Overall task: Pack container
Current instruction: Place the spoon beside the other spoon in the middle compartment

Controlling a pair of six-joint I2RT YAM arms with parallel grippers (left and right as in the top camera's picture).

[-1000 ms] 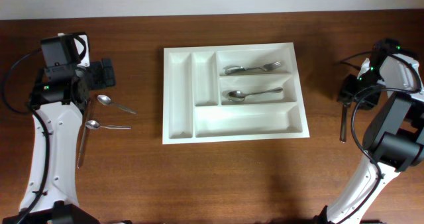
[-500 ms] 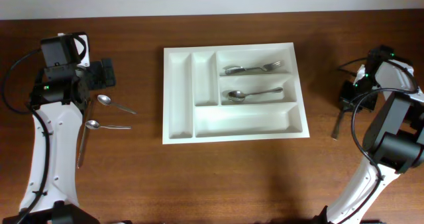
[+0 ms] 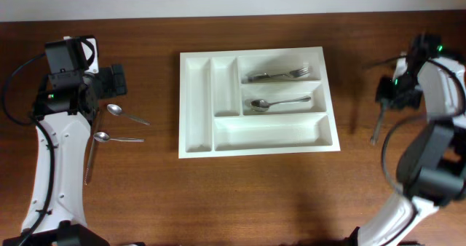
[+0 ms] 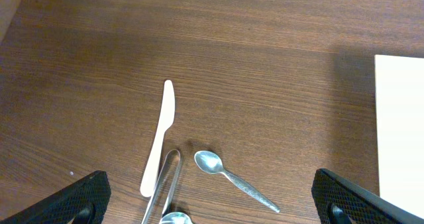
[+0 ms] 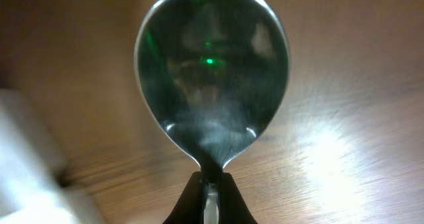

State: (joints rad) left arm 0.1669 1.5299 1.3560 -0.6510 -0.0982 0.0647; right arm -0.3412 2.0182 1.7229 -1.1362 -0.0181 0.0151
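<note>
The metal spoon, now held beside the white container, will be let go by my right gripper on the spoon in the container's compartment (image 3: 282, 102) just below the fork.
The white container (image 3: 269, 133) lies in the middle of the table, with a fork (image 3: 277, 76) in its top crosswise compartment and a spoon (image 3: 280, 102) in the one below. To its right, my right gripper (image 3: 397, 92) is shut on a metal spoon (image 3: 376, 126) whose handle hangs down over the table. In the right wrist view the spoon's bowl (image 5: 212, 71) fills the frame just beyond the closed right gripper (image 5: 211, 177). My left gripper (image 3: 116, 81) stands wide open at the far left, and in its wrist view the left gripper (image 4: 212, 204) hangs above loose cutlery with nothing between its fingers.
Left of the container lie two spoons (image 3: 127, 114) (image 3: 116, 137) and a long thin utensil (image 3: 90, 159). The left wrist view shows a white plastic knife (image 4: 159, 138), a small spoon (image 4: 235, 179) and thin metal bars (image 4: 169, 184) on the wood.
My right gripper has closed on the spoon at the right and raised it off the table, shifting slightly toward the back. The left arm has not moved.
</note>
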